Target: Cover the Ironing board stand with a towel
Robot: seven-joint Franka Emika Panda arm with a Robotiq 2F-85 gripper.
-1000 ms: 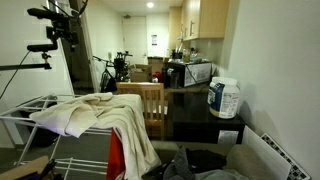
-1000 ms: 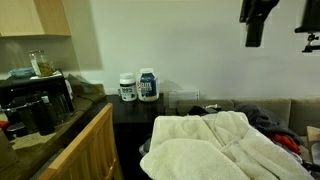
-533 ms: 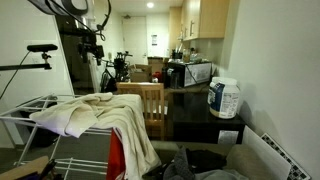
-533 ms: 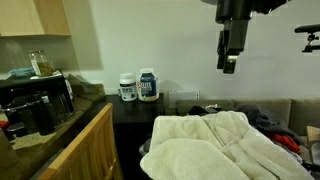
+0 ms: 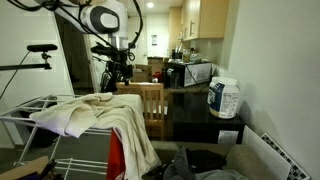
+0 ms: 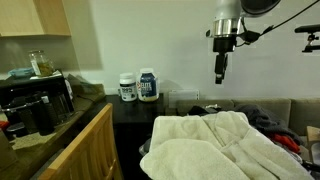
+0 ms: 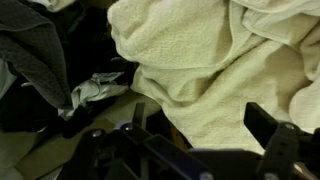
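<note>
My gripper will move next to the upper part of the hanging end (image 5: 128,118) of the cream towel, by the edge of the white wire stand, and close there.
A cream towel (image 5: 100,115) lies draped over the white wire stand (image 5: 22,112), covering most of its top and hanging down the front. The towel also fills the lower part of an exterior view (image 6: 215,148) and most of the wrist view (image 7: 210,60). My gripper (image 5: 118,68) hangs in the air above and behind the towel, pointing down, and it shows in an exterior view (image 6: 220,75) too. In the wrist view its two dark fingers (image 7: 190,140) stand apart with nothing between them. It is open and clear of the towel.
A wooden chair (image 5: 148,100) stands behind the stand. White tubs (image 5: 224,98) sit on a dark counter and also show in an exterior view (image 6: 140,86). A red cloth (image 5: 115,155) hangs under the towel. Dark clothes (image 7: 40,70) lie beside it. A coffee machine (image 6: 40,105) stands by.
The arm has swung down and across from high above the stand to a lower spot over the towel's far side. The towel has not moved.
</note>
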